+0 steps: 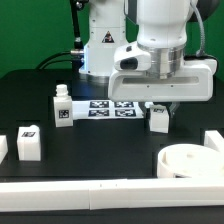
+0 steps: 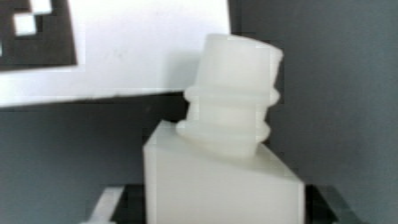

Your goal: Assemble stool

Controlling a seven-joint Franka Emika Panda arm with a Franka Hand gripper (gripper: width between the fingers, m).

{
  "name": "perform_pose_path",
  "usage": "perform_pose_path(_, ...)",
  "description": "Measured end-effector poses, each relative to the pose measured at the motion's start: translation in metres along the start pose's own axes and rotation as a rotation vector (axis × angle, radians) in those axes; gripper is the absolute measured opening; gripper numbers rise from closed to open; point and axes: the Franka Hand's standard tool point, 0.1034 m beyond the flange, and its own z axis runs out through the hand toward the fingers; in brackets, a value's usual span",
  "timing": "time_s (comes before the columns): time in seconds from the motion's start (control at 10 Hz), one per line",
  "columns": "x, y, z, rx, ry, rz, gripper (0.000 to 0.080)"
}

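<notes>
I will lay the leg flat, as its narrower end points up in my gripper, and take its block (image 2: pixel 224 190) before I turn that end of the leg toward the seat.
My gripper (image 1: pixel 157 108) has come down over a white stool leg (image 1: pixel 158 119) that is tilted up, not lying flat, at the black table just in front of the marker board (image 1: pixel 108 107). In the wrist view the leg (image 2: pixel 221 150) fills the middle, its narrower end (image 2: pixel 233 85) pointing up. The dark fingers (image 2: pixel 125 205) press against both sides of the leg, so the gripper (image 2: pixel 217 212) is shut on it. A second leg (image 1: pixel 62 108) stands upright to the exterior view's left, and a third (image 1: pixel 28 143) sits nearer the front. The round seat (image 1: pixel 190 160) lies at the front right.
A long white border bar (image 1: pixel 90 199) runs along the table's front edge, with another white bar piece (image 1: pixel 213 141) at the exterior view's right. A small white part (image 1: pixel 3 148) shows at the left edge. The robot's base (image 1: pixel 100 45) stands behind the marker board.
</notes>
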Motion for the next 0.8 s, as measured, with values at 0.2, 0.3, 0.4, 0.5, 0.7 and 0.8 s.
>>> perform_pose_path(0.2,0.002,0.001,0.0,0.001,0.007,-0.01,0.0349)
perform_pose_path(0.3,0.002,0.001,0.0,0.001,0.006,-0.01,0.0484)
perform_pose_path(0.4,0.002,0.001,0.0,0.001,0.006,-0.01,0.0484)
perform_pose_path(0.5,0.002,0.003,-0.002,0.0,-0.006,-0.016,0.0619)
perform_pose_path(0.7,0.032,0.015,-0.038,0.012,-0.09,-0.003,0.0641)
perform_pose_path(0.8,0.05,0.01,-0.048,0.015,-0.114,0.002,0.0647)
